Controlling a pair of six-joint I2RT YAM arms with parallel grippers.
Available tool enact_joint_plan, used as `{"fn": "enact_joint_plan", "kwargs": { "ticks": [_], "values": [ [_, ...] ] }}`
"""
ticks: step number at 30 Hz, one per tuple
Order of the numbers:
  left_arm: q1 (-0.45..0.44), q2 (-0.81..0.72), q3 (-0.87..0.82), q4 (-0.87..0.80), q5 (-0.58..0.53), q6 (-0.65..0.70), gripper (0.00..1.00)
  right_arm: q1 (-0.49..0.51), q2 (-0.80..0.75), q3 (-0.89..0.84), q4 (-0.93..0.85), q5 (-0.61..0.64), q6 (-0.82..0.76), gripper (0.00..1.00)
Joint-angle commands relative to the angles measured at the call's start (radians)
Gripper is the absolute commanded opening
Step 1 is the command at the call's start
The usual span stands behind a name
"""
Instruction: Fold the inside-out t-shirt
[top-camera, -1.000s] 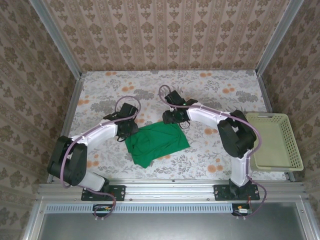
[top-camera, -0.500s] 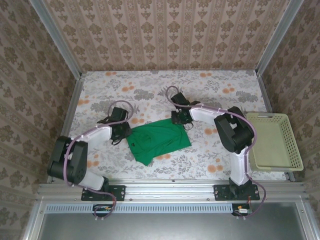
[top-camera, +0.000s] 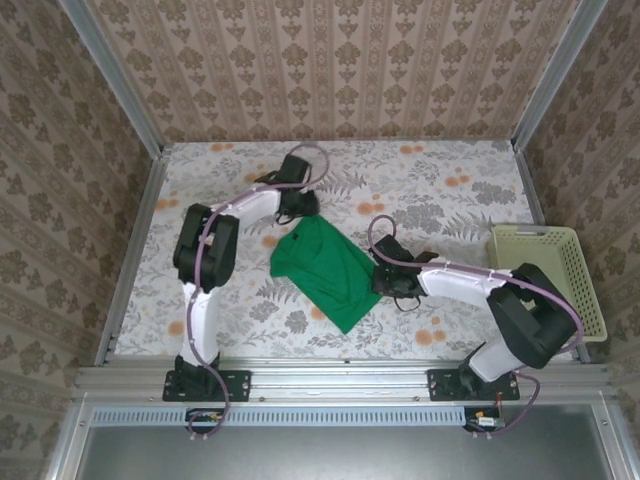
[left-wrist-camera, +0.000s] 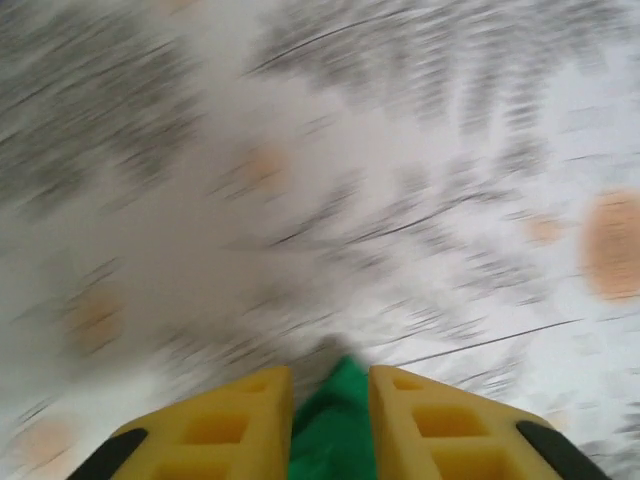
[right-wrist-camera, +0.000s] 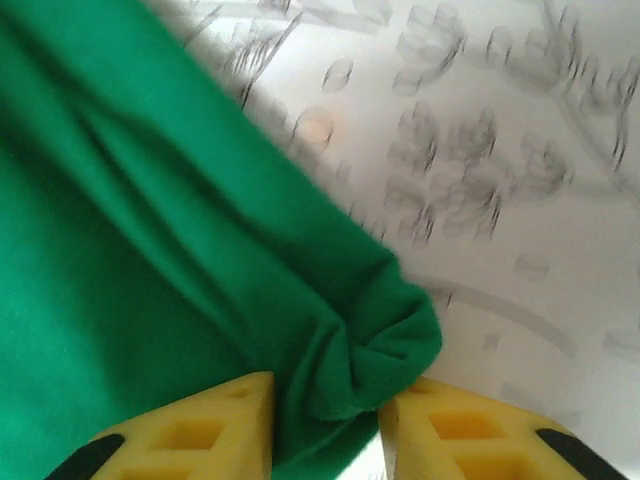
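Note:
The t-shirt lies at a slant with the robot's left gripper at its far corner, so the robot should turn it square, and then the left gripper needs to take the near sleeve corner (top-camera: 281, 266).
The inside-out t-shirt (top-camera: 325, 270) is a bright green bundle lying slantwise mid-table, from far left to near right. My left gripper (top-camera: 303, 208) is at its far corner. In the blurred left wrist view a strip of the t-shirt (left-wrist-camera: 335, 430) fills the narrow gap between the yellow fingers (left-wrist-camera: 240, 420), so the left gripper (left-wrist-camera: 330, 375) is shut on it. My right gripper (top-camera: 383, 281) is at the shirt's right edge. There a bunched fold of the t-shirt (right-wrist-camera: 370, 350) sits between its fingers (right-wrist-camera: 200, 430), and the right gripper (right-wrist-camera: 325, 385) is shut on it.
A pale yellow-green plastic basket (top-camera: 540, 232) stands at the table's right edge. Metal posts and patterned walls close in the flowered table (top-camera: 450, 180) on three sides. The right arm lies low across the near right of the table.
The shirt turned from lying crosswise to slanting. My left gripper swung from the shirt's left side to its far corner. My right gripper came from the far edge to the near right edge.

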Motion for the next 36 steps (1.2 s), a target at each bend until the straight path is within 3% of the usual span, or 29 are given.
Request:
{"fn": "enact_joint_plan", "kwargs": {
  "ticks": [1, 5, 10, 14, 16, 20, 25, 32, 36],
  "values": [
    [-0.02, -0.024, 0.129, -0.22, -0.001, 0.049, 0.41, 0.005, -0.111, 0.015, -0.1, 0.038, -0.001, 0.42],
    [-0.005, -0.257, -0.073, -0.254, -0.11, 0.023, 0.64, -0.039, -0.13, 0.087, -0.114, 0.062, -0.138, 0.44],
    [0.039, -0.55, -0.45, -0.275, -0.196, -0.108, 0.67, -0.044, -0.009, 0.197, -0.089, -0.003, -0.227, 0.45],
    [0.097, -0.67, -0.675, -0.184, -0.131, -0.204, 0.69, -0.04, 0.056, 0.221, -0.06, 0.0, -0.234, 0.46],
    [0.118, -0.687, -0.746, -0.075, -0.046, -0.225, 0.69, -0.04, 0.08, 0.223, -0.05, 0.004, -0.24, 0.47],
    [0.131, -0.653, -0.776, 0.09, 0.072, -0.251, 0.65, -0.041, 0.125, 0.205, -0.028, 0.014, -0.242, 0.47],
    [0.13, -0.556, -0.763, 0.167, 0.141, -0.284, 0.53, -0.04, 0.161, 0.166, -0.013, 0.023, -0.234, 0.48],
    [0.129, -0.501, -0.694, 0.204, 0.147, -0.253, 0.12, 0.006, 0.155, 0.074, 0.002, 0.008, -0.16, 0.49],
    [0.13, -0.515, -0.633, 0.208, 0.146, -0.212, 0.03, 0.045, 0.143, 0.015, 0.009, 0.015, -0.097, 0.48]
  ]
}}
